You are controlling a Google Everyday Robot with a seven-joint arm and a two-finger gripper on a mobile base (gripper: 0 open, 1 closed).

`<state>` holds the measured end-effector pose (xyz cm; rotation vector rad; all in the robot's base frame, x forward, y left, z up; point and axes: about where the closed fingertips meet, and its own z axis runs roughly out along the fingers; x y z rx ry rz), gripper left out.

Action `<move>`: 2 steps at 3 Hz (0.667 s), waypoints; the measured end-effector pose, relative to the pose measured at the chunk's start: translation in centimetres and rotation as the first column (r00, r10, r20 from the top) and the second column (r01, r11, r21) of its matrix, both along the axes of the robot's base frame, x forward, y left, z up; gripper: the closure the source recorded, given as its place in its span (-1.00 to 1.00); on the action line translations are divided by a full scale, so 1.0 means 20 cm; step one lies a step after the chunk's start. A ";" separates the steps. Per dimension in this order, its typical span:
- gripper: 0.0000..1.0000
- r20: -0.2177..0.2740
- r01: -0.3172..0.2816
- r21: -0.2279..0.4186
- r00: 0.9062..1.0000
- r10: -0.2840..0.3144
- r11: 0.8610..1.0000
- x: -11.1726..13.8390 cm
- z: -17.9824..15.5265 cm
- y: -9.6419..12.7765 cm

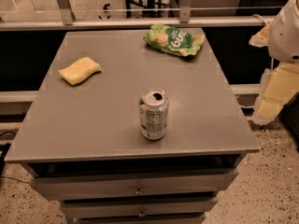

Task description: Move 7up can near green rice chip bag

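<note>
Next, my gripper should go to the 7up can's middle (155, 115) and close there, because the can has to move near the green rice chip bag.
The 7up can (153, 114) stands upright near the front middle of the grey table (93, 120), with its opened pull-tab top showing. The green rice chip bag (174, 40) lies flat at the table's far edge, right of centre, well apart from the can. My gripper (274, 93) hangs at the right edge of the view, beyond the table's right side and off its surface, under the white arm housing (286, 31). It is far from both the can and the bag and holds nothing that I can see.
A yellow sponge (79, 70) lies on the table's left side. Drawers (138, 186) sit below the table's front edge. A metal railing (140, 17) runs behind the table. Speckled floor shows at the lower right.
</note>
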<state>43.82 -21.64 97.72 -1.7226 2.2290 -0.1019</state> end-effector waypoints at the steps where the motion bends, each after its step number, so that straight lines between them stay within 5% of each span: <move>1: -1.00 0.000 0.000 0.000 1.000 0.000 1.000 0.00 0.00 0.00; 2: -1.00 0.007 -0.003 0.030 1.000 0.003 1.000 0.00 -0.02 0.02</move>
